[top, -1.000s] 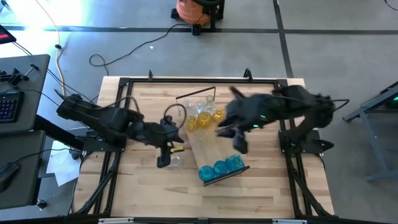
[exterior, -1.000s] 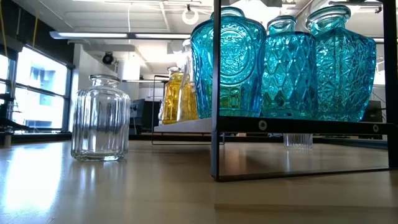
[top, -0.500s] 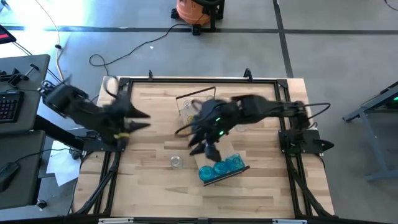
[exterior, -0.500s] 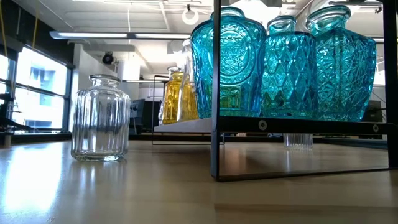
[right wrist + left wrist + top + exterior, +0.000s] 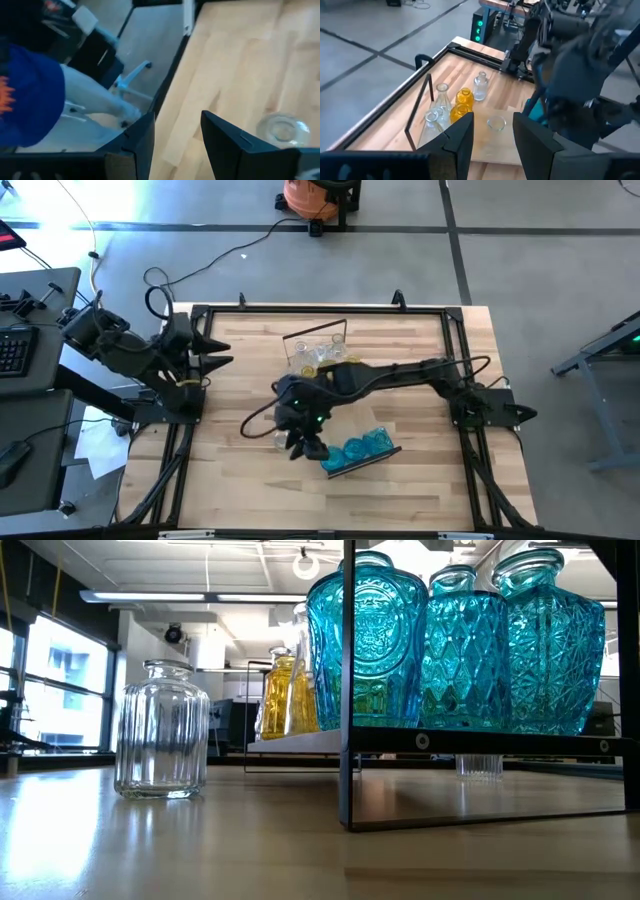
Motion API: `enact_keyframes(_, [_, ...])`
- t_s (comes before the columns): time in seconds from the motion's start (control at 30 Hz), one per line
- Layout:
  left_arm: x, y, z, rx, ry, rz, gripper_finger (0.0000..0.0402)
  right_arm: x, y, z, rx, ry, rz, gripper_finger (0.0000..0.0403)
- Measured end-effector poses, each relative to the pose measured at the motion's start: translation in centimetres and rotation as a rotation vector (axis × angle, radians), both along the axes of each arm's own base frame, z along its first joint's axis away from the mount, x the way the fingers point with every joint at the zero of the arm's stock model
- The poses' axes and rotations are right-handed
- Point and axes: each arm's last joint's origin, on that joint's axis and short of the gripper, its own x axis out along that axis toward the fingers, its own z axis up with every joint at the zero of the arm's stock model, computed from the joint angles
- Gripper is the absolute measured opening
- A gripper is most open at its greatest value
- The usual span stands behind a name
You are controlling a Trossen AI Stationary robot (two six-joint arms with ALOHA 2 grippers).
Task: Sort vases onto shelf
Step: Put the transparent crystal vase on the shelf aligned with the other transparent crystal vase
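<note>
The robot's right gripper should next go to the lone clear vase on the tabletop and close on the near side of the vase's rim (image 5: 281,445) (image 5: 262,131).
A lone clear ribbed vase (image 5: 283,440) (image 5: 162,730) (image 5: 282,127) stands on its base on the tabletop, left of the shelf (image 5: 355,425) (image 5: 480,741). Three blue vases (image 5: 355,450) (image 5: 460,645) stand on the shelf's near end. Amber vases (image 5: 325,370) (image 5: 464,97) and clear vases (image 5: 481,85) cluster at its far end. My right gripper (image 5: 305,442) (image 5: 177,145) is open and hovers just right of the lone clear vase, touching nothing. My left gripper (image 5: 218,354) (image 5: 492,137) is open at the table's left edge.
A dark metal frame (image 5: 320,310) rims the tabletop. The right arm (image 5: 400,372) (image 5: 570,65) stretches across the shelf's far half. The shelf's thin dark end frame (image 5: 347,780) stands close to the low camera. Bare wood (image 5: 240,480) lies toward the near edge.
My left gripper has pulled back from beside the lone clear vase to the table's left edge. My right gripper has swept from over the shelf's far part toward the near left and down, ending beside that vase. The vases have stayed where they were.
</note>
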Motion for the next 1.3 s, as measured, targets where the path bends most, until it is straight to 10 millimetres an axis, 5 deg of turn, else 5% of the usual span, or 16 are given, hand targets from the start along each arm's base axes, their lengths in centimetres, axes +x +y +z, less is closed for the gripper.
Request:
enact_keyframes(0.17, [0.9,-0.5,-0.3,-0.058,-0.003,0.043,0.0127,0.8,0.2,-1.7,-0.016,-0.002,0.057,0.0145])
enact_keyframes(0.43, [3.3,-2.0,-1.3,-0.046,0.050,0.060,0.0127,1.2,0.0,-1.7,-0.108,-0.126,0.121,0.0145])
enact_keyframes(0.63, [4.2,-2.5,-1.8,0.030,0.093,0.039,0.0127,1.9,-0.3,-2.4,-0.246,-0.137,-0.007,0.0145])
enact_keyframes(0.93, [2.3,-1.2,-1.4,0.076,0.081,0.091,0.0127,4.0,-0.2,-8.6,-0.335,0.001,-0.039,0.0145])
enact_keyframes(1.3, [0.9,-0.4,-0.9,0.061,0.055,0.090,0.0127,3.9,-0.3,-9.9,-0.343,0.079,-0.016,0.0145])
